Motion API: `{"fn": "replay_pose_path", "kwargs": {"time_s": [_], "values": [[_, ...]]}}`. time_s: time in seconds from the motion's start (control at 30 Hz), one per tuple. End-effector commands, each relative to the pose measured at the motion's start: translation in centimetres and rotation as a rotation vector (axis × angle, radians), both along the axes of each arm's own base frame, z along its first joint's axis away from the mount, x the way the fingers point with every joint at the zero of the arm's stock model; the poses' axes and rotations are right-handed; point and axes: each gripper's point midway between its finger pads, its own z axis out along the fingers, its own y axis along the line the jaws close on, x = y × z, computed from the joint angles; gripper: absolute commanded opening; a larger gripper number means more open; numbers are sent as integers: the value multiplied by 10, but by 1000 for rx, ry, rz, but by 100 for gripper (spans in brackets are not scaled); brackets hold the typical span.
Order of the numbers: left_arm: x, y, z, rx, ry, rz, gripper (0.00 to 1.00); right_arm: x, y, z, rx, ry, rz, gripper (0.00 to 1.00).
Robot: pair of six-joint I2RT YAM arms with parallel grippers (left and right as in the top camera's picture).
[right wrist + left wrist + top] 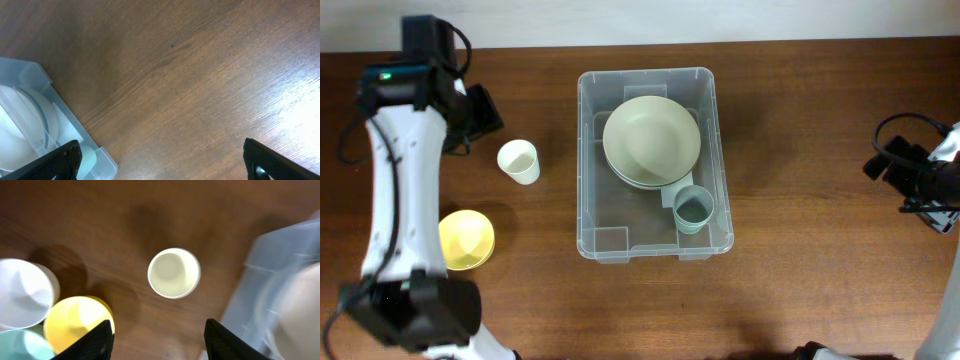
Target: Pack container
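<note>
I need to move my left gripper to the cream cup next and close it on the cup's rim (500,157) (152,262), on the side away from the clear plastic container.
The clear plastic container (586,170) stands in the middle of the table. It holds a stack of pale green plates (651,140) and a grey-green cup (694,208). My left gripper (480,112) is open and empty at the far left, above and behind a cream cup (519,161). In the left wrist view the open fingers (157,342) frame bare wood below the cream cup (174,273), with the container (265,265) at the right. My right gripper (905,170) is open and empty at the right edge. Its wrist view shows the open fingers (160,165) and a container corner (31,75).
A yellow bowl (466,240) sits at the front left, partly under my left arm. The left wrist view also shows the yellow bowl (79,322), a white bowl (25,292) and a pale teal piece (20,347) beside it. The table is dark wood.
</note>
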Motion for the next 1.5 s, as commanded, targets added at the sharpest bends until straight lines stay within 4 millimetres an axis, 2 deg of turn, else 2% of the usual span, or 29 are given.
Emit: {"fn": "replay_pose_path", "kwargs": {"time_s": [0.0, 0.03, 0.07, 0.17, 0.2, 0.23, 0.27, 0.3, 0.33, 0.37, 0.47, 0.57, 0.6, 0.63, 0.67, 0.77, 0.87, 0.93, 1.0, 1.17, 1.23, 1.3, 1.4, 1.47], "values": [[1, 2, -79, -67, 183, 20, 60, 0, 0, 2, 6, -7, -2, 99], [1, 2, -89, -78, 206, 22, 60, 0, 0, 2, 7, -8, -3, 99], [0, 1, -111, -95, 258, 22, 60, 0, 0, 2, 7, -8, -3, 99], [-1, 0, -155, -106, 365, 24, 60, 0, 0, 2, 6, -7, -3, 99], [-3, -1, -163, -108, 387, 25, 60, 0, 0, 2, 6, -7, -2, 99], [-4, -3, -177, -124, 421, 25, 50, 0, 0, 2, 6, -7, -2, 99], [-6, -5, -186, -136, 444, 25, 29, 0, 0, 2, 6, -7, -2, 99], [-6, -5, -189, -136, 450, 26, 21, 0, 0, 2, 6, -7, -2, 98], [-5, -4, -190, -135, 449, 25, 7, 0, 0, 2, 6, -7, -2, 99], [-2, -3, -185, -126, 433, 25, 1, 0, 0, 2, 6, -7, -2, 99], [6, 0, -164, -108, 374, 24, 1, 0, 0, 2, 6, -7, -2, 99], [17, -1, -112, -89, 252, 10, 1, 0, 0, 2, 6, -7, -2, 99], [20, -8, -80, -83, 179, -21, 1, 0, 0, 2, 6, -7, -2, 99], [19, -15, -56, -75, 128, -46, 0, 0, 0, 2, 6, -8, -2, 99], [14, -32, -20, -67, 44, -88, 1, 0, 0, 2, 6, -8, -3, 99], [-2, -74, 33, -62, -88, -195, 1, 0, 0, 2, 6, -8, -3, 99], [-24, -132, 68, -74, -183, -347, 1, 0, 0, 2, 6, -8, -3, 99], [-36, -166, 74, -85, -202, -440, 1, 0, 0, 2, 6, -8, -3, 99], [-50, -209, 72, -97, -197, -553, 1, 0, 0, 2, 7, -8, -3, 99], [-74, -289, 47, -108, -151, -752, 1, 0, 0, 2, 7, -7, -3, 99], [-83, -313, 30, -101, -110, -810, 1, 0, 0, 2, 7, -7, -3, 99], [-95, -341, -2, -80, -33, -876, 1, -1, 1, 1, 8, -5, -3, 99], [-100, -353, -29, -56, 37, -901, 1, -1, 0, 1, 8, -5, -3, 99], [-101, -354, -41, -44, 70, -901, 1, -1, 0, 1, 7, -5, -2, 99]]}}
